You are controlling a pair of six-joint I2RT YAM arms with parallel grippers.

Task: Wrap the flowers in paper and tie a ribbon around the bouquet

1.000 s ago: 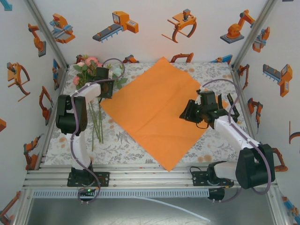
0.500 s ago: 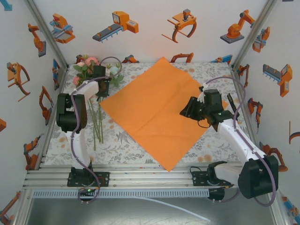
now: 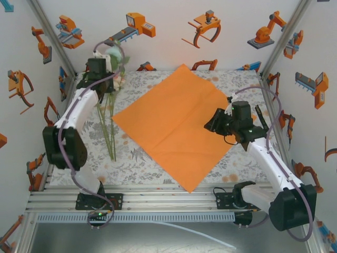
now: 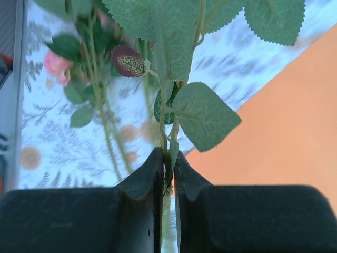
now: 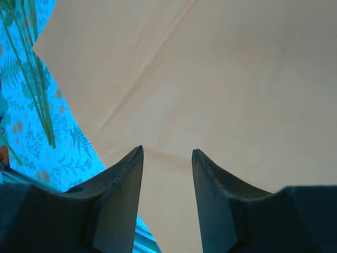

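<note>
I have the pale blue flower in my left gripper. Next, I lay it lengthwise on the middle of the orange paper [image 3: 176,112], with its blossom towards the back wall.
One flower [image 3: 108,124] hangs at the left rear of the table, blossom up near the back wall, and the others lie on the table, long stems trailing down over the cloth. My left gripper [image 3: 103,71] is shut on one flower's stem just under the leaves; in the left wrist view the jaws pinch the green stem [image 4: 168,161] below the broad leaves [image 4: 205,116], and a pink blossom [image 4: 57,63] lies on the table beyond. The orange paper [image 3: 179,124] lies flat as a diamond mid-table. My right gripper [image 3: 212,124] hovers open over the paper's right part [image 5: 210,79], nothing between its fingers. A narrow black ribbon [image 3: 259,113] lies right of the paper.
The table carries a grey floral cloth [image 3: 137,158] between white walls printed with orange robot pictures. An aluminium rail [image 3: 158,197] runs along the near edge by the arm bases. The stem ends [image 5: 31,79] reach down left of the paper's left corner.
My left gripper closed on a single flower stem and lifted the flower up and back towards the rear wall. The right arm shifted slightly right and stayed open.
</note>
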